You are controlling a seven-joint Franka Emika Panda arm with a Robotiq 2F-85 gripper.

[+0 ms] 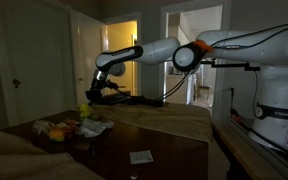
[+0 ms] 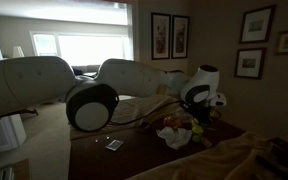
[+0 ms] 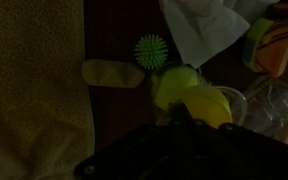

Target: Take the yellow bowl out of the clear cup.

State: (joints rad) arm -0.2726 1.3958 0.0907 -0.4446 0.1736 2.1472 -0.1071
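The tilted yellow bowl's rim is between my gripper's fingers toward the beige piece, so next I open them and pinch the bowl's rim farther from that piece (image 3: 226, 113).
The yellow bowl (image 3: 189, 92) is bright yellow-green and sits tilted in the mouth of the clear cup (image 3: 242, 100), low in the middle of the wrist view. My gripper (image 3: 178, 116) is a dark mass along the bottom edge. Its fingertips meet in one point on the bowl's near rim, so it looks shut on the bowl. In an exterior view the gripper (image 1: 92, 96) hangs over the table's clutter with a yellow spot, the bowl (image 1: 84, 108), just under it. In the other exterior view the gripper (image 2: 199, 112) is above the same pile.
A green spiky ball (image 3: 151, 50), a beige flat piece (image 3: 112, 72), a white cloth (image 3: 204, 30) and an orange item (image 3: 279, 45) lie around the cup. A tan cloth (image 3: 34, 90) covers the left. A white card (image 1: 141, 156) lies apart on the dark table.
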